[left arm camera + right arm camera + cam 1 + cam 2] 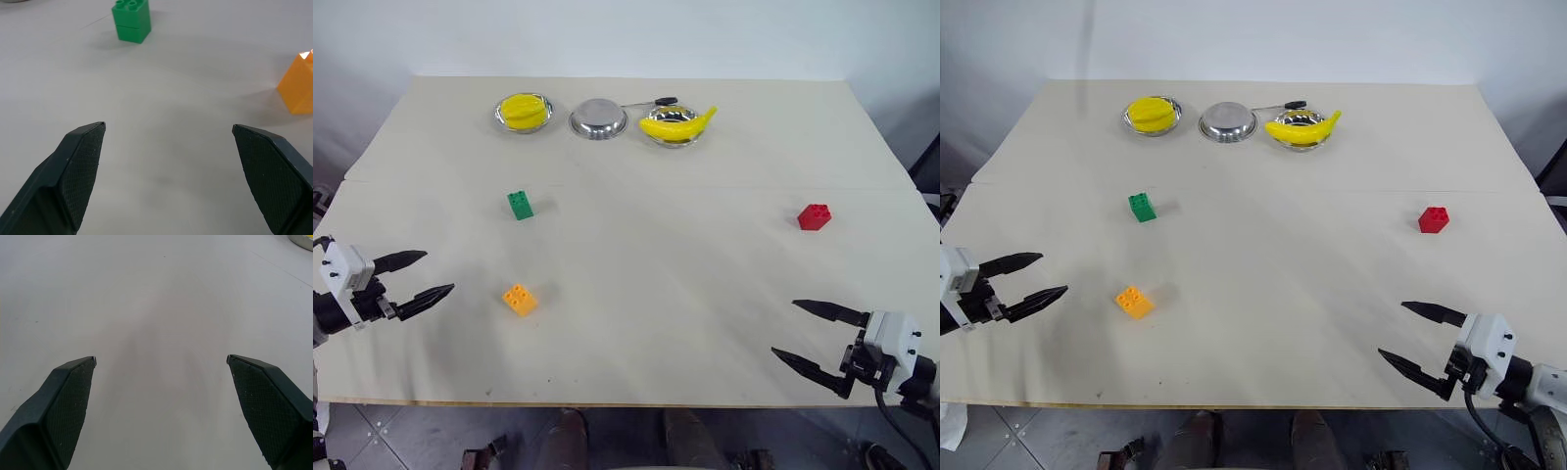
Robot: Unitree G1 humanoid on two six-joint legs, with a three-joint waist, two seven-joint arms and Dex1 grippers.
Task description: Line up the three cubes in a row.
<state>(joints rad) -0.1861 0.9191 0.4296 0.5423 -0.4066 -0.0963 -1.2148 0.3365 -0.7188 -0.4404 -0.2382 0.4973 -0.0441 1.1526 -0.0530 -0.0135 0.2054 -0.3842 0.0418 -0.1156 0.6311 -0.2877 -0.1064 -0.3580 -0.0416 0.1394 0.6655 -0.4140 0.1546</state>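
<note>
Next, I close my right gripper on the opposite sides of the red cube (pixel 814 218), a little below its studded top.
Three cubes lie apart on the pale table (pixel 636 284). The green cube (pixel 520 205) stands at centre left, and the orange cube (pixel 520 299) lies nearer the front, below it. Far off on the right sits the red cube (pixel 815 216). My left gripper (pixel 435 277) hovers open at the left edge, a short way left of the orange cube, its fingers empty. Open and empty too, my right gripper (pixel 786 329) hangs near the front right corner, well in front of the red cube. The left wrist view has the green cube (pixel 131 19) and the orange cube (pixel 299 83) ahead of the fingers.
Three steel bowls stand in a row at the back: one with a yellow fruit (pixel 524 111), a bare one (pixel 598 119), and one with a banana (pixel 676 124). A dark-handled tool (pixel 654 102) lies behind them. The table's front edge runs just under my right gripper, well in front of the left one.
</note>
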